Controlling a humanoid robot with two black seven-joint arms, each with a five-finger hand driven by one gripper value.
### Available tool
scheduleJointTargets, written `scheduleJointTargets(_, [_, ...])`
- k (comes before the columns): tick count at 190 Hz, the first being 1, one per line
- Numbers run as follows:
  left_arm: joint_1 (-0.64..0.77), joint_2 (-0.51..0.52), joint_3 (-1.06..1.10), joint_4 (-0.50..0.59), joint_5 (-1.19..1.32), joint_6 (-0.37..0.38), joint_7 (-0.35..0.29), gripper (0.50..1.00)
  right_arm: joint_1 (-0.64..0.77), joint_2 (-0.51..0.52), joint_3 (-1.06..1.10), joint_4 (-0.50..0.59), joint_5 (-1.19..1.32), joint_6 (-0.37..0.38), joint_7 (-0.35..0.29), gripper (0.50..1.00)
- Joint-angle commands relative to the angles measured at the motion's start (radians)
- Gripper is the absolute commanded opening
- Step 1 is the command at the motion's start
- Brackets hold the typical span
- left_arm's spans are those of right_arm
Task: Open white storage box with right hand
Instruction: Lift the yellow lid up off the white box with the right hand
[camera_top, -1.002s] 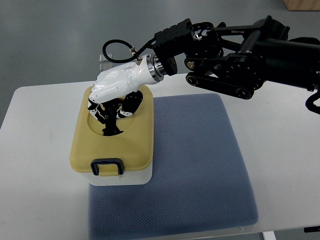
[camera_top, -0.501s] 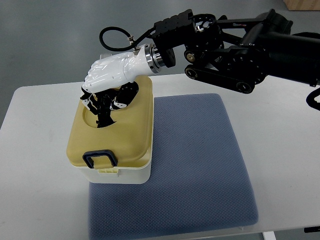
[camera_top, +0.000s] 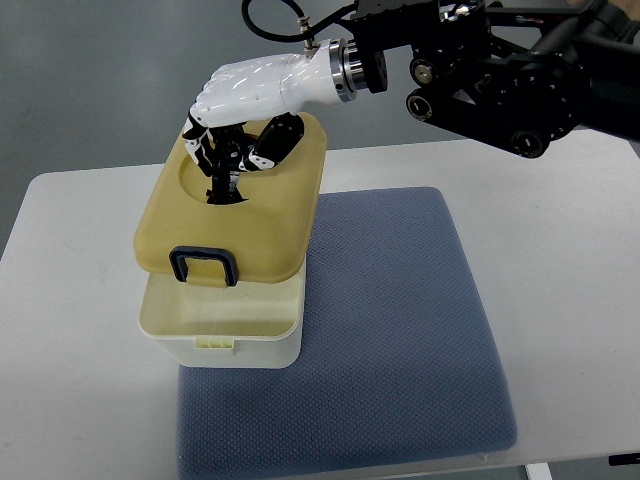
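Observation:
The tan lid will go down from my right gripper on the bare far part of the blue mat (camera_top: 400, 242) beside the box.
A white storage box (camera_top: 225, 340) stands on the left part of a blue mat (camera_top: 390, 330). Its tan lid (camera_top: 275, 225), with a dark blue latch (camera_top: 205, 266) at the near edge, is lifted clear of the box and held above it. My right hand (camera_top: 228, 150) has a white shell and black fingers. Its fingers are curled into the oval recess in the lid's top and grip the lid there. The arm reaches in from the upper right. The left arm is out of view.
The box and mat sit on a white table (camera_top: 560, 280). The mat's right part lies bare beside the box. The black arm links (camera_top: 500, 80) hang over the table's far right. Grey floor lies beyond the far edge.
The right hand has risen and moved away from me with the lid. The lid has come off the box, and the white box rim now shows beneath it.

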Motion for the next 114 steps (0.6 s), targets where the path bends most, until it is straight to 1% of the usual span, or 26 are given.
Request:
scheduleJointTargets(1, [0.000,0.000,0.000,0.000,0.000,0.000,0.000,1.000,-0.018,-0.060,0.001,0.000,0.008,-0.014,0.000,0.500])
scheduleJointTargets(28, [0.000,0.000,0.000,0.000,0.000,0.000,0.000,1.000,-0.083,-0.154,0.024,-0.001,0.021,-0.047,0.000,0.500])
scheduleJointTargets(67, [0.000,0.000,0.000,0.000,0.000,0.000,0.000,1.000,-0.222,-0.286,0.133,-0.021,0.023,-0.049,0.000,0.500])
scheduleJointTargets(101, [0.000,0.000,0.000,0.000,0.000,0.000,0.000,1.000,-0.354,-0.344,0.214,-0.028,0.021,-0.051,0.000,0.500])
scheduleJointTargets(111, [0.000,0.000,0.000,0.000,0.000,0.000,0.000,1.000,-0.383,-0.353,0.217,-0.028,0.021,-0.070,0.000,0.500])
scheduleJointTargets(114, [0.000,0.000,0.000,0.000,0.000,0.000,0.000,1.000,-0.393,-0.353,0.217,-0.028,0.021,-0.087,0.000,0.500])
